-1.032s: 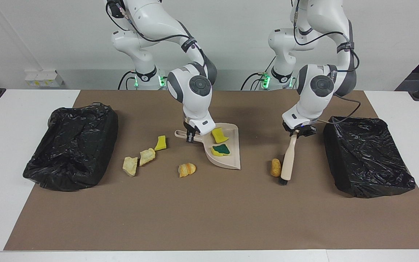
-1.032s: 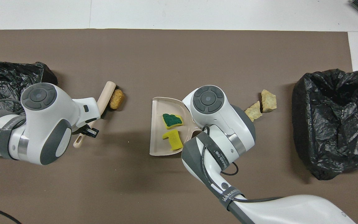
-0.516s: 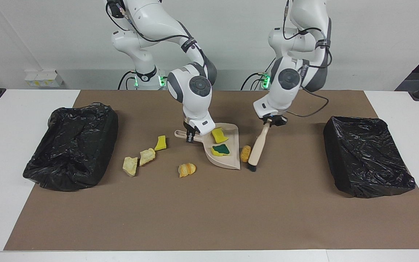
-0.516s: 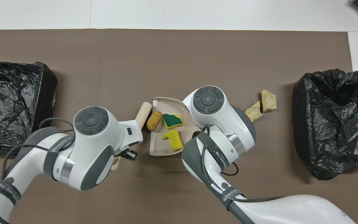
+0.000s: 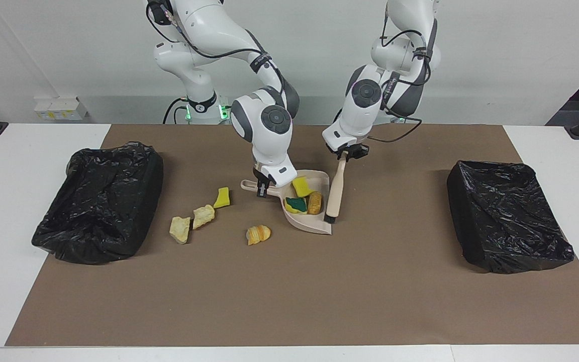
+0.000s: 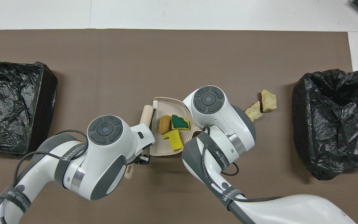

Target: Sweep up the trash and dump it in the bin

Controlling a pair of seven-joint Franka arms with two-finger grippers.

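Observation:
Next, I release the brush with my left gripper on the bare brown mat (image 6: 157,191) between my arms, nearer me than the dustpan. The brush now stands at the pan's open edge.
My right gripper (image 5: 264,187) is shut on the handle of the beige dustpan (image 5: 314,227), which rests on the mat; in the overhead view the arm hides this gripper. In the pan (image 6: 163,104) lie a yellow sponge bit (image 5: 302,187), a green-backed sponge (image 5: 295,203) and an orange-brown piece (image 5: 314,202). My left gripper (image 5: 346,152) is shut on the brush (image 5: 334,193), whose bristles stand at the pan's open edge. Loose trash lies on the mat toward the right arm's end: a yellow bit (image 5: 222,197), two tan chunks (image 5: 203,216) (image 5: 180,229) and an orange bread piece (image 5: 259,234).
A black bag-lined bin (image 5: 101,201) stands at the right arm's end of the brown mat, and another (image 5: 508,216) at the left arm's end. Both also show in the overhead view (image 6: 334,121) (image 6: 14,105).
My left gripper has swept the brush toward the dustpan and pushed the orange-brown piece into it. The green-backed sponge has shifted deeper in the pan. The right arm has not moved.

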